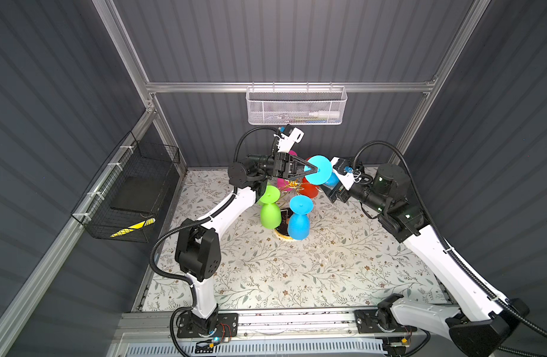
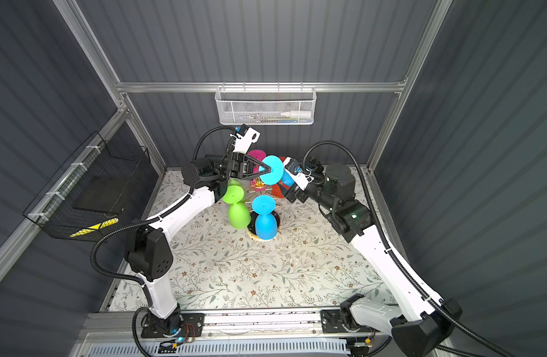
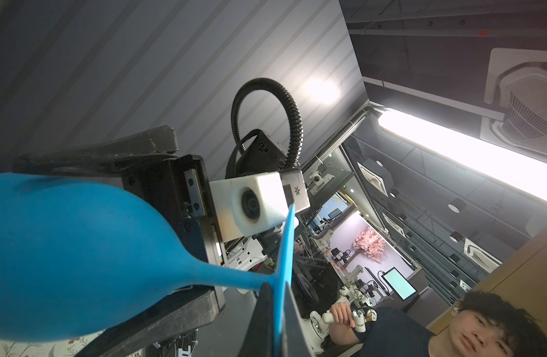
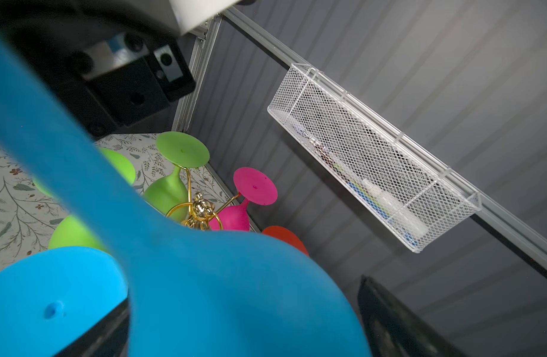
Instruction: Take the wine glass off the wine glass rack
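Observation:
My left gripper is twisted far round on the blue glass's foot. Next, my right gripper takes the bowl [image 3: 94, 256] before my left gripper untwists and takes the foot again.
A blue wine glass [image 1: 318, 170] [image 2: 272, 174] lies on its side in the air, above the gold wine glass rack [image 1: 292, 185] [image 4: 201, 210]. My left gripper [image 1: 313, 169] [image 2: 267, 170] [image 3: 278, 286] is shut on the edge of its round foot. The open right gripper [image 1: 334, 179] [image 4: 241, 293] has one finger on each side of the glass's bowl [image 3: 65, 247], and a gap shows at one finger [image 4: 389, 324]. No ring sits on the stem in the left wrist view. The rack's black, gold-rimmed base [image 1: 284, 237] rests on the table.
Green [image 1: 269, 213], blue [image 1: 298, 222], pink [image 4: 255, 190] and red [image 1: 309, 191] glasses hang upside down on the rack. A white mesh basket [image 1: 296, 106] hangs on the back wall and a black wire basket [image 1: 133, 191] on the left. The table [image 1: 296, 272] has a floral cover.

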Controlling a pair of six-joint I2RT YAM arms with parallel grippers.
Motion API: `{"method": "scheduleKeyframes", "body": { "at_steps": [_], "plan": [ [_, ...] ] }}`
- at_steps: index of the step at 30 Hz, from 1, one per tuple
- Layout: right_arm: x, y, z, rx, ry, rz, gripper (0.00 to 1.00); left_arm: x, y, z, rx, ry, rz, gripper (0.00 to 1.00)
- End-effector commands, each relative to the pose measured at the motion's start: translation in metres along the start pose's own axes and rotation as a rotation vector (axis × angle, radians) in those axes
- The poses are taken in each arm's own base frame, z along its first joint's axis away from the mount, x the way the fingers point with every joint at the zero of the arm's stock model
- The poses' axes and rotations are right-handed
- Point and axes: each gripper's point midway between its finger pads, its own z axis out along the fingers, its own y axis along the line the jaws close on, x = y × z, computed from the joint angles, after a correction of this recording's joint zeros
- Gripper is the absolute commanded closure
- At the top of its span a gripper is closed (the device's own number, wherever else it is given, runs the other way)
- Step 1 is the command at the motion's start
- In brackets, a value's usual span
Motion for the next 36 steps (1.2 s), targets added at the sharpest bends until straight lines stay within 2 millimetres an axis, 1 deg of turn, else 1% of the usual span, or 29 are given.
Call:
{"method": "scheduleKeyframes", "body": {
  "at_steps": [1,4,6,12,15,18,19,20,21,25,27,31,34,36],
  "plan": [
    [-0.009,-0.009,-0.003,0.026,-0.016,0.009,0.01,0.000,-0.034,0.002,0.029,0.014,0.116,1.00],
    [-0.006,-0.007,-0.003,0.024,-0.009,0.018,0.02,-0.001,-0.035,0.000,0.026,0.010,0.116,1.00],
    [-0.003,-0.007,-0.002,0.026,-0.003,0.025,0.04,-0.002,-0.035,-0.002,0.023,0.003,0.116,1.00],
    [-0.004,-0.005,-0.008,0.021,-0.003,0.052,0.19,-0.004,-0.035,-0.006,0.017,-0.012,0.121,1.00],
    [-0.004,-0.004,-0.012,0.021,-0.006,0.073,0.21,-0.007,-0.035,-0.009,0.016,-0.026,0.125,0.95],
    [-0.001,-0.004,-0.013,0.029,0.008,0.106,0.25,-0.007,-0.034,-0.010,0.015,-0.033,0.127,0.89],
    [0.001,-0.003,-0.013,0.025,0.012,0.117,0.26,-0.007,-0.034,-0.010,0.014,-0.032,0.130,0.86],
    [-0.007,-0.005,-0.022,0.034,-0.011,0.122,0.27,-0.008,-0.034,-0.011,0.013,-0.033,0.132,0.81],
    [-0.008,-0.004,-0.025,0.034,-0.016,0.130,0.29,-0.008,-0.033,-0.011,0.011,-0.033,0.131,0.76],
    [-0.009,-0.003,-0.032,0.035,-0.022,0.170,0.32,-0.008,-0.033,-0.011,0.001,-0.031,0.145,0.63],
    [-0.010,-0.003,-0.036,0.038,-0.024,0.189,0.33,-0.008,-0.032,-0.011,-0.010,-0.034,0.154,0.60],
    [-0.008,-0.003,-0.043,0.048,0.000,0.235,0.35,-0.010,-0.025,-0.014,-0.056,-0.050,0.165,0.57],
    [-0.005,-0.004,-0.048,0.056,0.027,0.277,0.36,-0.012,-0.014,-0.019,-0.121,-0.071,0.181,0.53],
    [-0.003,-0.003,-0.050,0.051,0.048,0.310,0.37,-0.013,-0.004,-0.025,-0.196,-0.093,0.191,0.50]
  ]
}}
